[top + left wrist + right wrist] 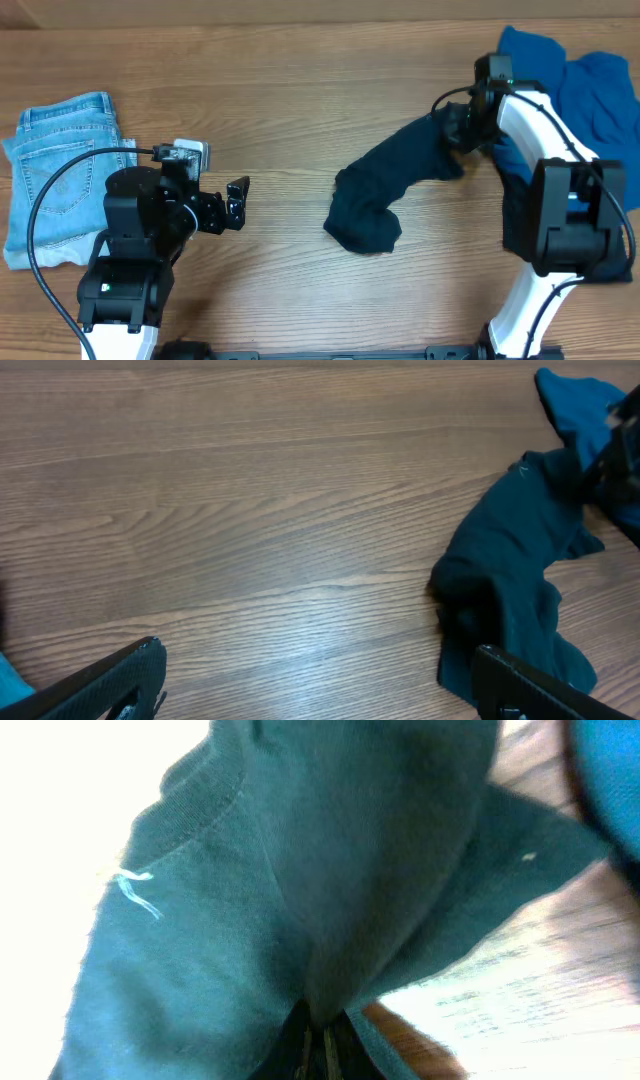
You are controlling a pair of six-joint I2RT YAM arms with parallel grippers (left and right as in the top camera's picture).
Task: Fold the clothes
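Observation:
My right gripper holds one end of the shirt. My left gripper will next go to the dark teal shirt's loose end [462, 660], opposite that held end, and close there.
A dark teal shirt [395, 180] lies crumpled in a long strip across the table's middle right; it also shows in the left wrist view [510, 575] and fills the right wrist view [300, 870]. My right gripper [462, 128] is shut on the shirt's upper right end, the cloth pinched between its fingers [318, 1045]. My left gripper [237, 203] is open and empty over bare wood, well left of the shirt; its fingers show in the left wrist view [315, 685]. Folded light blue jeans [58, 170] lie at the far left.
A pile of brighter blue clothes [585, 90] lies at the back right, partly under my right arm. The wooden table [300, 90] runs across the whole view.

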